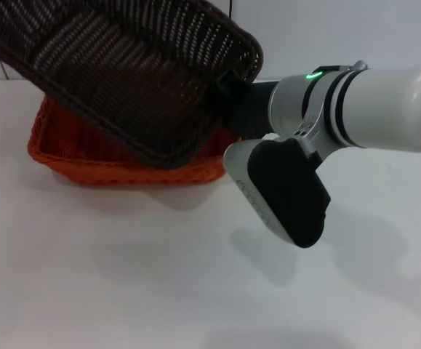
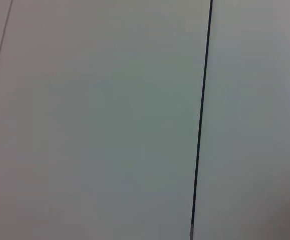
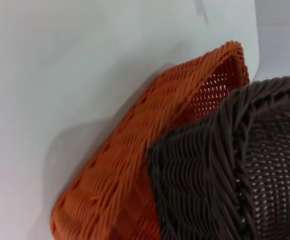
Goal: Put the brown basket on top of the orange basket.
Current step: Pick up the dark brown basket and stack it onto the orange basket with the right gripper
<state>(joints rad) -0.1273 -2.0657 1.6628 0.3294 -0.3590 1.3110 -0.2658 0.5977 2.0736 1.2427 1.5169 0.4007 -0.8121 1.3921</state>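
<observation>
I should release the brown basket with my right gripper, nested inside the orange basket (image 1: 154, 113), just behind its front rim.
The brown basket (image 1: 123, 65) hangs tilted in the air, its left end high and its lower right corner dipping into the orange basket (image 1: 123, 163), which sits on the white table. My right gripper (image 1: 228, 83) meets the brown basket's right rim and holds it; the weave hides the fingertips. In the right wrist view the brown basket (image 3: 235, 175) fills the near side, overlapping the orange basket (image 3: 119, 175) below it. The left gripper does not show in any view.
The right arm's white and black wrist housing (image 1: 283, 189) hangs over the table (image 1: 159, 276) just right of the baskets. A wall stands behind them. The left wrist view holds only a pale flat surface crossed by a thin dark seam (image 2: 201, 125).
</observation>
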